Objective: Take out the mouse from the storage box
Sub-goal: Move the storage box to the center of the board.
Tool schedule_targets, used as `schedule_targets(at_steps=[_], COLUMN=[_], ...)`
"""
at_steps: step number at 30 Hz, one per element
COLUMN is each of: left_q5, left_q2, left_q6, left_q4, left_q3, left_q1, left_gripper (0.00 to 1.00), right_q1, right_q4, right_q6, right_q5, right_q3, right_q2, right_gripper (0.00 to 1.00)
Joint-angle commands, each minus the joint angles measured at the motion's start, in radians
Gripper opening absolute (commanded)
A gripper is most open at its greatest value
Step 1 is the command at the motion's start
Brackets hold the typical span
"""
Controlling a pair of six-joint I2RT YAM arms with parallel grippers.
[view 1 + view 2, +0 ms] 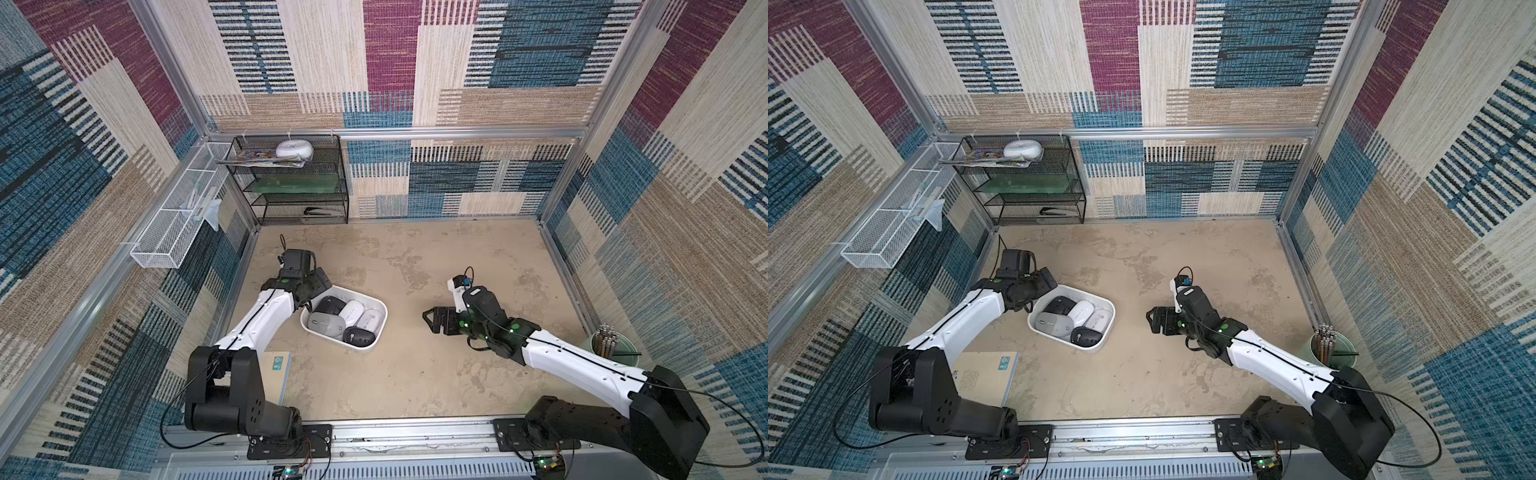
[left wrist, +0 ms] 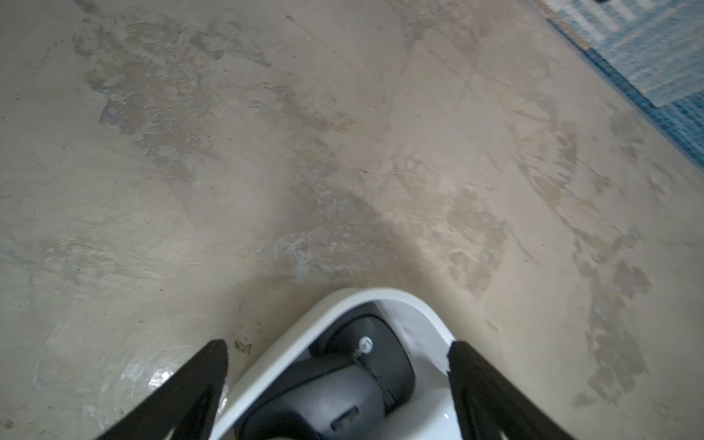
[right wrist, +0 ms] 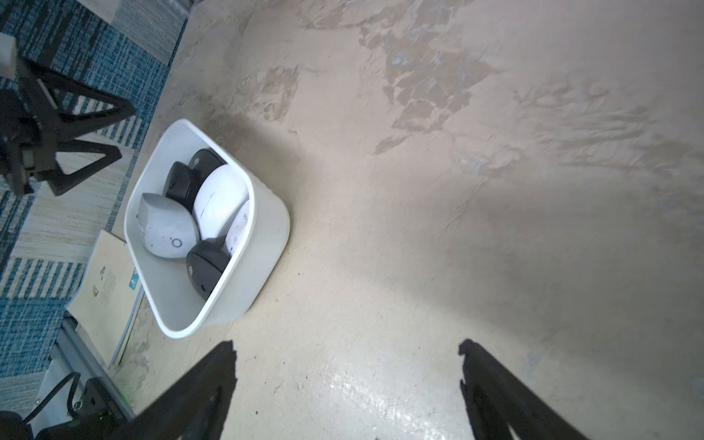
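Note:
The robot's right gripper will next move to the grey mouse's body (image 1: 326, 323) (image 3: 168, 226) in the white storage box, next to the black mice, and close there.
The white storage box (image 1: 376, 348) sits left of the table's middle and holds several mice. A black mouse (image 1: 328, 305) lies in its far-left corner, two white mice (image 1: 352, 312) beside it, a grey mouse (image 1: 325, 322) and another black mouse (image 1: 358, 336) nearer the front. My left gripper (image 1: 318, 291) hangs open above that far-left corner. In the left wrist view its fingers (image 2: 217, 365) straddle the box rim (image 2: 381, 295), with the black mouse (image 2: 365, 365) between them, untouched. My right gripper (image 3: 346, 346) is open over bare table, right of the box (image 3: 263, 247).
A notebook (image 1: 276, 376) lies by the left arm's base. A green cup of sticks (image 1: 615, 345) stands at the right edge. A black mesh rack (image 1: 291, 178) fills the back left corner, and a white wire basket (image 1: 174, 220) hangs on the left wall.

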Motion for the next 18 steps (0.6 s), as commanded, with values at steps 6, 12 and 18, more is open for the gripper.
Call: schedule_targets(at_steps=[6, 12, 18], left_q5=[0.266, 0.32, 0.292], left_q2=[0.003, -0.039, -0.11], left_q6=[0.007, -0.01, -0.035], left_q4=[0.149, 0.164, 0.191], left_q3=[-0.101, -0.174, -0.259], left_q1=[0.026, 0.002, -0.119], left_gripper=[0.91, 0.9, 0.9], right_q1=[0.107, 0.125, 0.129], right_q4=[0.044, 0.05, 0.03], right_q6=[0.031, 0.028, 0.035], right_q5=[0.027, 0.03, 0.055], right_q3=[0.007, 0.012, 0.028], right_q2=[0.045, 0.065, 0.099], right_gripper=[0.95, 0.95, 0.95])
